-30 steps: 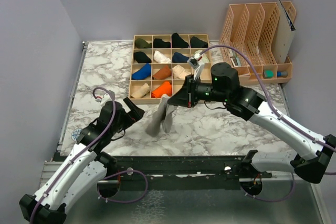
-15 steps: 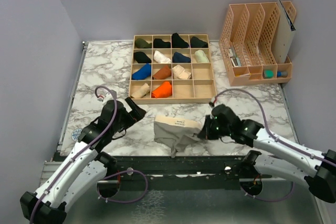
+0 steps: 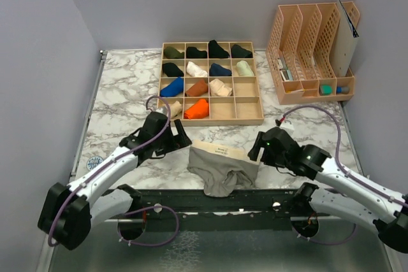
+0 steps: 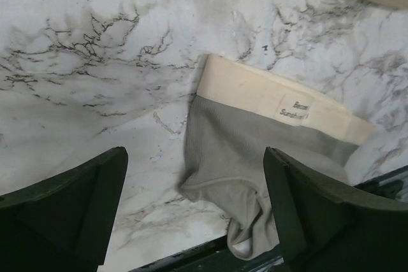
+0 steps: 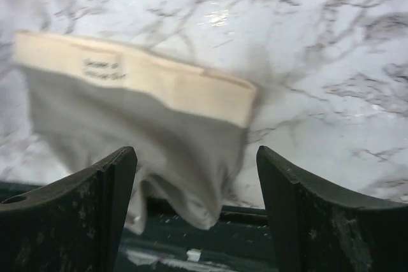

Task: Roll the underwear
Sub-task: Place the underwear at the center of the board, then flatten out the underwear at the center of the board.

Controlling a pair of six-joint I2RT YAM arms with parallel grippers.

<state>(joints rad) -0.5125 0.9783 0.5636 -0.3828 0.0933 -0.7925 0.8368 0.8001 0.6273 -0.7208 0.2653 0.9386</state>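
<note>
Next, my left gripper goes to the cream band's end (image 3: 194,144) (image 4: 203,82) on the grey underwear, the end farther from my right gripper, and closes there.
The grey underwear (image 3: 223,169) with a cream band lies spread flat near the table's front edge, band toward the tray, and its crotch end droops over the edge. My left gripper (image 3: 177,137) hovers open just left of it; in the left wrist view the underwear (image 4: 255,138) lies ahead and to the right of the left gripper (image 4: 194,154). My right gripper (image 3: 256,147) stands open at the garment's right end. In the right wrist view the underwear (image 5: 146,106) is blurred, and the right gripper (image 5: 196,151) holds nothing.
A wooden compartment tray (image 3: 210,121) with several rolled garments sits behind the underwear. A peach file organizer (image 3: 312,49) stands at the back right. A dark metal rail (image 3: 217,199) runs below the table's front edge.
The right gripper brought the underwear down from beside the tray to the front of the table, then opened and let it go. The left arm swung right toward the garment.
</note>
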